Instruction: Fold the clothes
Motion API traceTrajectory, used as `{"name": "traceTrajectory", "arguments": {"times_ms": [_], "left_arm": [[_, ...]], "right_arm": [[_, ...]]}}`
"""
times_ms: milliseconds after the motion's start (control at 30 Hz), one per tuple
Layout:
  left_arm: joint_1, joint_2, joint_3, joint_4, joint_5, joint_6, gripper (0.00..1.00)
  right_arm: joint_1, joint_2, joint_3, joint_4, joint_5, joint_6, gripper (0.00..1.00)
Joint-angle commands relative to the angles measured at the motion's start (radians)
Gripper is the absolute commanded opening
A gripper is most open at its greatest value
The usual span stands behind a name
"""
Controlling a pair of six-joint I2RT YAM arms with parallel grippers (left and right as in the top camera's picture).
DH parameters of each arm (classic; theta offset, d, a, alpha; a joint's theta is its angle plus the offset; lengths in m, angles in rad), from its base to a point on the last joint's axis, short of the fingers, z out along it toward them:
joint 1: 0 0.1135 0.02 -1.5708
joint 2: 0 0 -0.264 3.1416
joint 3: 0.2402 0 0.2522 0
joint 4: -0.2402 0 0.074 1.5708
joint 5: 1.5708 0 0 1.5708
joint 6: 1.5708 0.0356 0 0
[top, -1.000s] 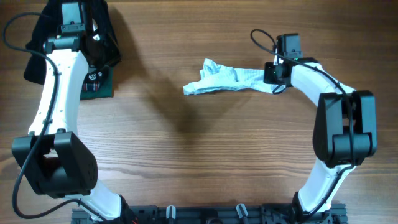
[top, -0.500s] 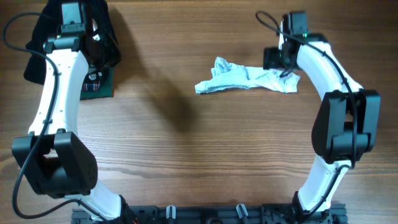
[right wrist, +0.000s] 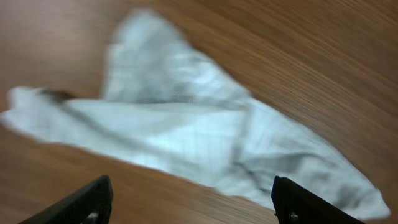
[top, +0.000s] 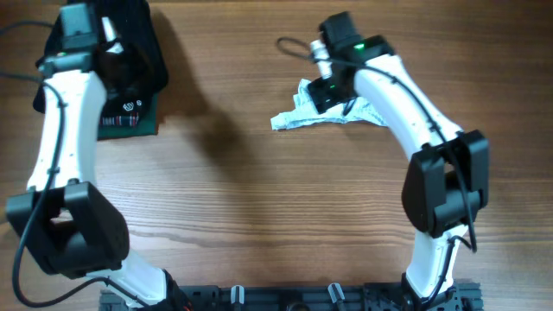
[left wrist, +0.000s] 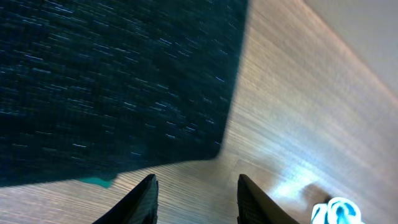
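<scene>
Next, the robot's right gripper will go to the narrow end (top: 281,122) (right wrist: 26,115) of the clothes on the side toward the left gripper and close there.
The clothes (top: 296,117), a small pale blue-white striped piece, lie crumpled on the wooden table at upper middle, partly under my right arm. My right gripper (top: 330,92) hovers over their middle. In the right wrist view the clothes (right wrist: 186,134) spread across the frame, blurred, and the right gripper (right wrist: 193,205) stands wide open just above them with nothing between its fingers (right wrist: 87,200). My left gripper (top: 117,59) is at the far left over dark fabric. In the left wrist view it (left wrist: 196,202) is open over bare wood beside a dark cloth edge (left wrist: 124,81).
A black knit garment (top: 143,39) lies at the back left corner. A dark green garment with plaid trim (top: 130,119) sits partly under it. The right arm's elbow (top: 445,173) rises at the right side.
The right gripper dragged the clothes a little to the right, let go of their right end and opened. It has since swung left over their middle. The left arm shifted slightly.
</scene>
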Motion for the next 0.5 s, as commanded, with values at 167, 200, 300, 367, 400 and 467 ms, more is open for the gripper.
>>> {"name": "traceTrajectory", "arguments": {"times_ms": [167, 200, 300, 367, 400, 467], "left_arm": [[0.164, -0.033, -0.005, -0.044, 0.15, 0.014, 0.42], [0.165, -0.033, -0.005, -0.047, 0.15, 0.017, 0.42], [0.163, -0.033, -0.004, -0.048, 0.15, 0.035, 0.42], [0.163, -0.033, -0.005, -0.051, 0.15, 0.035, 0.42], [0.163, -0.033, -0.004, -0.051, 0.15, 0.036, 0.42], [0.163, -0.033, -0.004, -0.051, 0.15, 0.036, 0.42]], "right_arm": [[0.142, 0.003, 0.013, 0.061, 0.056, -0.16, 0.83], [0.151, 0.007, 0.013, 0.069, 0.059, -0.18, 0.81], [0.173, 0.03, 0.013, 0.094, 0.059, -0.215, 0.79], [0.182, 0.044, 0.013, 0.1, 0.059, -0.235, 0.77], [0.185, 0.053, 0.013, 0.1, 0.058, -0.244, 0.77], [0.193, 0.072, 0.011, 0.099, 0.06, -0.267, 0.76]]}}
